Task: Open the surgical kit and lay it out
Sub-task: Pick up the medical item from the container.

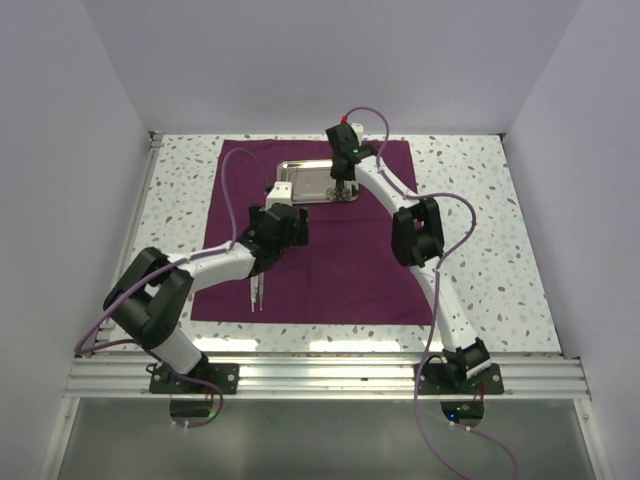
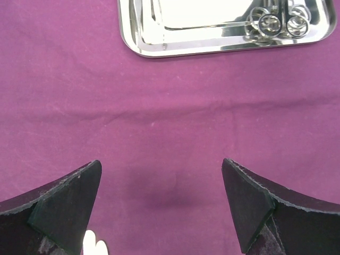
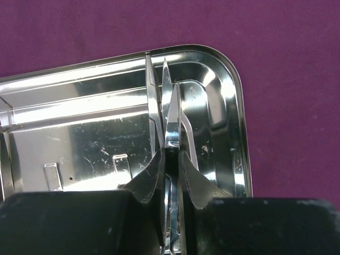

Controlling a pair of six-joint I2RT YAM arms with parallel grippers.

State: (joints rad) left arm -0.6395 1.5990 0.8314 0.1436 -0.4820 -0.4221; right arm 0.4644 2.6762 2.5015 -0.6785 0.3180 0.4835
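Note:
The robot's right gripper should release the silver scissors on the dark purple cloth point(image 1: 307, 285) next to the thin silver instruments.
The dark purple cloth point(image 1: 330, 270) lies spread flat on the table. The steel tray point(image 1: 305, 175) sits at its back centre. My right gripper point(image 1: 343, 190) is over the tray's right end. In the right wrist view it point(image 3: 171, 154) is shut on silver scissors point(image 3: 171, 114), whose blades point across the tray point(image 3: 79, 133). My left gripper point(image 1: 283, 192) is just in front of the tray. In the left wrist view it point(image 2: 159, 167) is open and empty above bare cloth point(image 2: 159, 106). The tray point(image 2: 186, 26) with ring handles point(image 2: 271, 22) lies ahead of it. Two thin silver instruments point(image 1: 257, 293) lie on the cloth's near left.
The speckled tabletop point(image 1: 480, 200) surrounds the cloth, with white walls on three sides. A metal rail point(image 1: 330, 375) holding both arm bases runs along the near edge. A small white shape point(image 2: 94, 245) shows by my left gripper's left finger.

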